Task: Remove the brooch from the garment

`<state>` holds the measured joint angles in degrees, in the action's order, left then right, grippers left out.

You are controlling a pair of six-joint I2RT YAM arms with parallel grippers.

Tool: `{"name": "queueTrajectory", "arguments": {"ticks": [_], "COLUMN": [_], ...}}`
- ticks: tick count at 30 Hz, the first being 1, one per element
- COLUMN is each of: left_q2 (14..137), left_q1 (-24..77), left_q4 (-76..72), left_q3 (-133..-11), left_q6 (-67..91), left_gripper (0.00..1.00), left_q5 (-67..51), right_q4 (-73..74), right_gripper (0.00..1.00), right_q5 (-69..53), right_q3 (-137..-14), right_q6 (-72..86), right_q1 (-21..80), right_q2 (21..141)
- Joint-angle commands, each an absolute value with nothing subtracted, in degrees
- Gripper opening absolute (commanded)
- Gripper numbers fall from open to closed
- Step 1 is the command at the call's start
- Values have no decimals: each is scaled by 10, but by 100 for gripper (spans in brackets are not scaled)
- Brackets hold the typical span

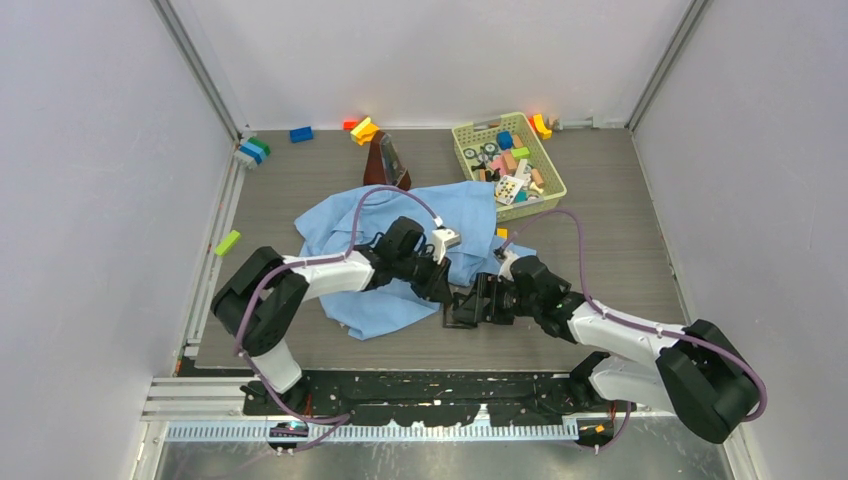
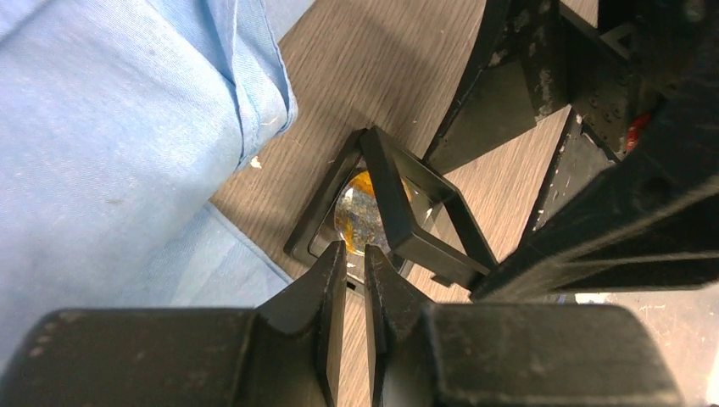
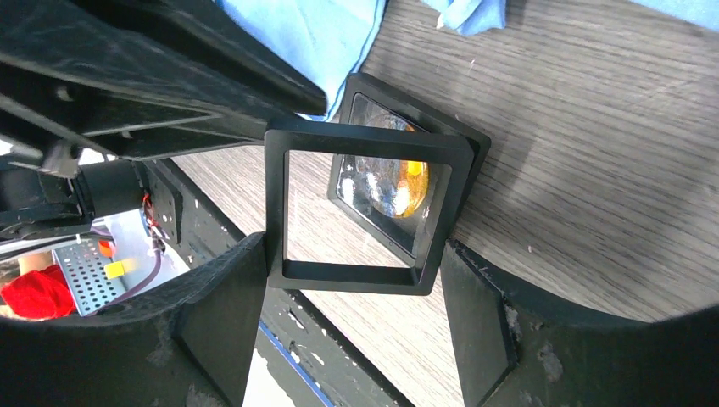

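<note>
The robot's right gripper should set the black square case down on the bare wood (image 1: 507, 297) near the basket-side end of the garment.
The light-blue garment (image 1: 470, 215) lies crumpled mid-table; it also shows in the left wrist view (image 2: 110, 127) and the right wrist view (image 3: 314, 34). The brooch (image 3: 394, 178), amber and shiny, lies in a small black square box (image 1: 462, 308) on the wood, off the cloth; the left wrist view shows it too (image 2: 360, 208). My right gripper (image 3: 354, 254) is shut on the box's raised black lid frame (image 3: 365, 140). My left gripper (image 2: 356, 254) has its jaws almost together, with nothing seen between them, its tips at the box's edge just short of the brooch.
A green basket (image 1: 470, 130) of toy bricks stands at the back right. Loose bricks (image 1: 301, 133) lie along the back wall, and a green one (image 1: 227, 242) lies at the left edge. A brown object (image 1: 385, 160) stands behind the garment. The table's near edge is just in front of the box.
</note>
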<state>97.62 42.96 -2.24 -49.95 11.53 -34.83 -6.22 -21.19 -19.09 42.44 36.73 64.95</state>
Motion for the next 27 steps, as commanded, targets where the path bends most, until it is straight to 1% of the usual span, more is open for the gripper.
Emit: {"name": "queueTrajectory", "arguments": {"ticks": [1,4,6,7,9,14,18,20,23,25,27], "left_q2": [925,905,889,881,866,835,815,804,794,788,783], "left_q1": [413,393,383,379,374,369,362,357,354,353,350], "left_q4": [-2,-3,-2,-2,-2,-17,-31,-35,-36,-35,-36], "left_q3": [-492,-476,-467,-462,-452,-420,-402,-394,-387,-384,-381], "left_q6": [104,110,110,108,106,107,115,118,117,116,116], "left_gripper": [16,16,16,16,16,17,21,21,22,22,23], "left_q5": [-317,-308,-296,-290,-277,-250,-231,-224,-214,-207,-201], "right_q4": [-13,67,143,195,252,328,331,332,335,337,338], "right_gripper": [36,35,34,34,34,35,40,46,47,50,61], "right_q5": [-151,-109,-39,-22,18,99,123,132,142,142,143], "right_q3": [-213,-236,-262,-272,-299,-333,-345,-357,-383,-397,-407], "right_q6": [426,433,445,459,477,500,498,493,481,475,472], "right_q1": [366,366,364,363,359,357,357,357,357,357,357], "right_q2": [634,621,614,611,608,615,624,634,670,696,720]}}
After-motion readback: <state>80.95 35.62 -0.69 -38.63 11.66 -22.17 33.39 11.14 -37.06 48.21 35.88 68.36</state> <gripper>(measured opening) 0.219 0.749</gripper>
